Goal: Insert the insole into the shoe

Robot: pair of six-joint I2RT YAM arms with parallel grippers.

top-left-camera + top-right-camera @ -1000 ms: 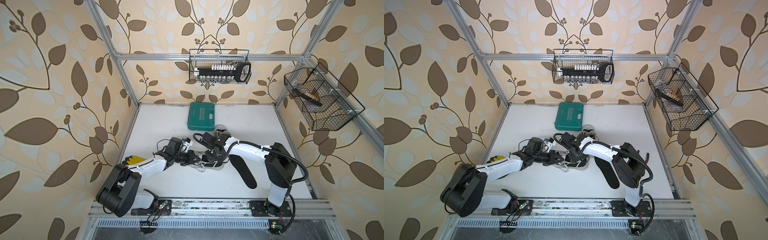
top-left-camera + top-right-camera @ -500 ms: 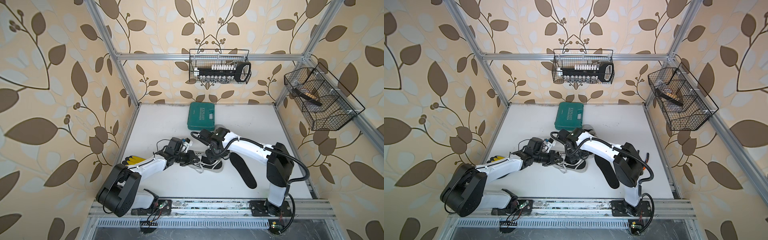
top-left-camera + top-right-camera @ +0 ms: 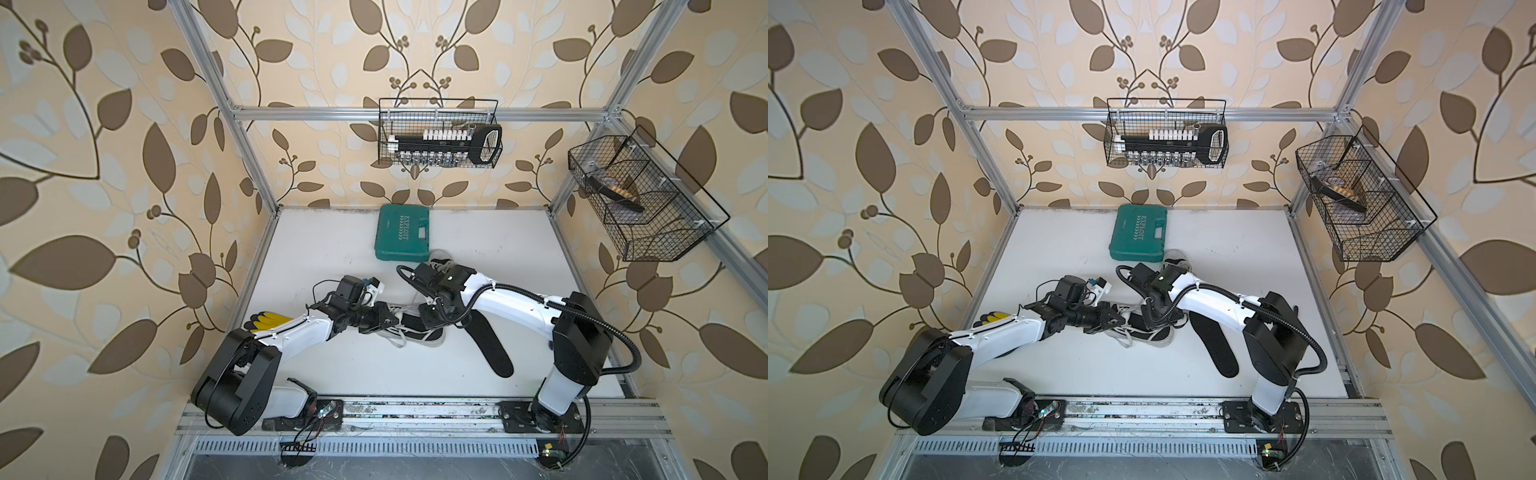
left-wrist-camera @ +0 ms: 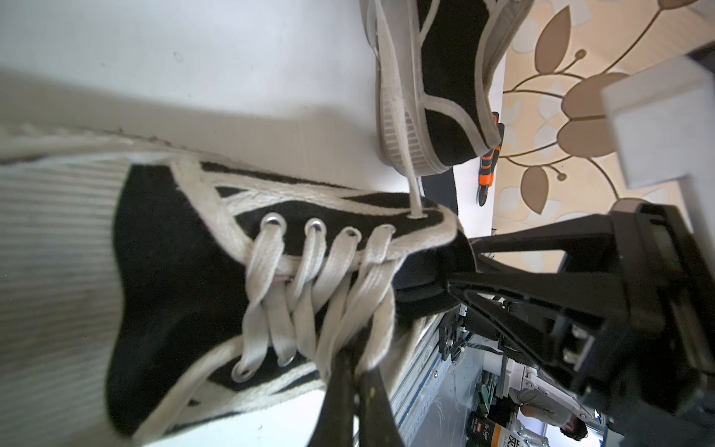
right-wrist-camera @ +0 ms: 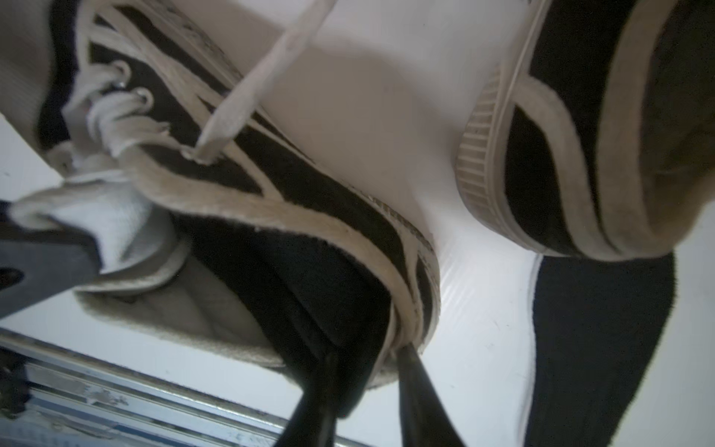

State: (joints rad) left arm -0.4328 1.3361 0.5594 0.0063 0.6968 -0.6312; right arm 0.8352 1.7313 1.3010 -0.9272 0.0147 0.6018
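I can see the insole's end sticking out over the shoe's heel rim, so I need to open my right gripper, pinch the shoe's bent rim [image 5: 390,339] and pull it clear around the insole.
A black canvas shoe [image 3: 419,332] [image 3: 1150,332] with cream laces lies mid-table. My left gripper [image 3: 392,319] [image 4: 358,371] is shut on its laces by the tongue. My right gripper [image 3: 431,322] [image 5: 365,354] points down at the heel. One finger is inside the shoe and the other outside, standing apart around the heel rim and the end of the black insole [image 5: 309,278] lying in the opening. A second black insole [image 3: 488,345] [image 5: 599,329] lies flat on the table to the right of the shoe.
The other shoe [image 3: 440,258] [image 5: 561,135] stands behind my right wrist, next to a green tool case [image 3: 402,232]. Yellow-and-black gloves [image 3: 266,321] lie by the left wall. Wire baskets hang on the back wall [image 3: 440,133] and the right wall [image 3: 640,195].
My right gripper has risen a little at the shoe's heel and its jaws have narrowed round the rim. The left arm and the loose insole have not moved.
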